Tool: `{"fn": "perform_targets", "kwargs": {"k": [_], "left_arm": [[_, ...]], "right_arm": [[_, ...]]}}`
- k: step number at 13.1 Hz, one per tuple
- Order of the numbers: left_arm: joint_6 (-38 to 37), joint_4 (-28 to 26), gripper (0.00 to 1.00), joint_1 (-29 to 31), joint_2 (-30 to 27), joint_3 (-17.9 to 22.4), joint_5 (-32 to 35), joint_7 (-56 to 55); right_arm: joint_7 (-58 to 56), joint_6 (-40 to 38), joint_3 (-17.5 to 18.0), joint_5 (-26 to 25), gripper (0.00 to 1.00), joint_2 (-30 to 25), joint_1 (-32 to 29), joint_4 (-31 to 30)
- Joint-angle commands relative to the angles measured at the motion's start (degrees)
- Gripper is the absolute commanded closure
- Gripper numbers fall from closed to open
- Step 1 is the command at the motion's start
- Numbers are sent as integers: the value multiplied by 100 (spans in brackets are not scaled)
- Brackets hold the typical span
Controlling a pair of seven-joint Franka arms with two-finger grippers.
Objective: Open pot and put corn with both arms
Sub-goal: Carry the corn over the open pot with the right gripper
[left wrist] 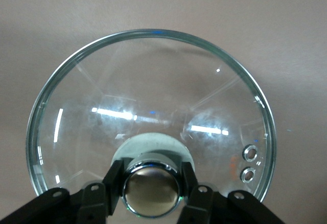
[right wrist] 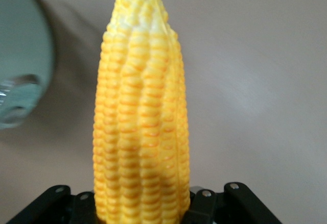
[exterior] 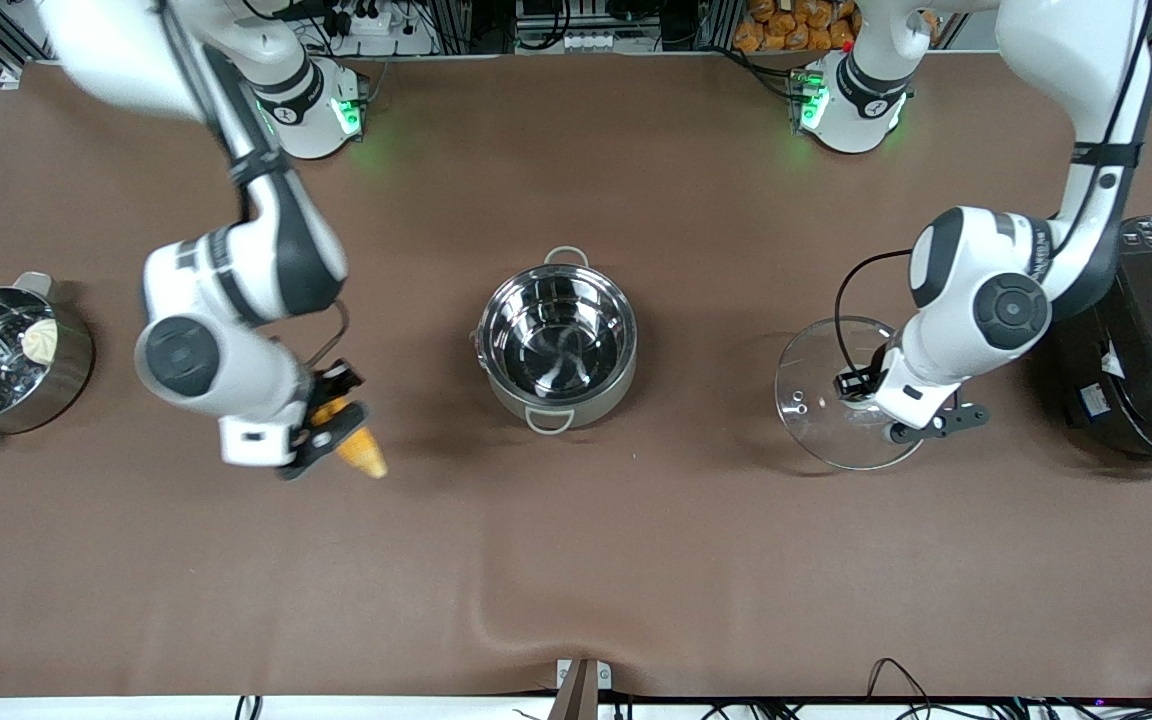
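Note:
The robot's left gripper needs to release the glass lid on the brown cloth (exterior: 847, 389) (left wrist: 152, 125) between the shiny steel pot and black cooker.
The shiny steel pot (exterior: 558, 345) stands open at the table's middle, with nothing inside it. Its clear glass lid (exterior: 816, 420) is off the pot, toward the left arm's end of the table. My left gripper (exterior: 858, 388) is shut on the lid's gold knob (left wrist: 152, 190) and holds the lid (left wrist: 153, 91) low over the brown cloth. My right gripper (exterior: 331, 420) is shut on the yellow corn (exterior: 361, 452) toward the right arm's end. It holds the corn well above the cloth. In the right wrist view the cob (right wrist: 140, 122) points away from the gripper (right wrist: 140, 211), tip outward.
A steel pot with a perforated insert and a white bun (exterior: 6, 360) stands at the right arm's end of the table. A large black cooker (exterior: 1151, 340) stands at the left arm's end, close beside the left arm's wrist.

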Motion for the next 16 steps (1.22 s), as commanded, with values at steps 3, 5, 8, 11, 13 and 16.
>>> {"fn": "perform_targets", "kwargs": {"k": [3,5,8,11,13,16], "left_arm": [[1090,-948,100,366,-237,-71,63,223],[1195,-1001,100,401,-202,-80,45,223],[1625,-1273,100,436,-149,-88,36,223],[1767,-1343,100,428,-52,-97,36,232],[1776,-1309,61,419,-17,-106,36,240],[1759,-1230,0,436,-26,-97,28,311]], "right_arm": [[-23,400,-78,-32,100,-100,1034,-137],[55,672,-78,-32,100,-56,1404,-207],[800,893,-78,-154,99,93,1870,-225],[1477,1051,-78,-454,98,374,2265,-225],[1944,1244,-86,-654,97,558,2512,-225],[2577,1262,-78,-999,89,699,2714,-269]]}}
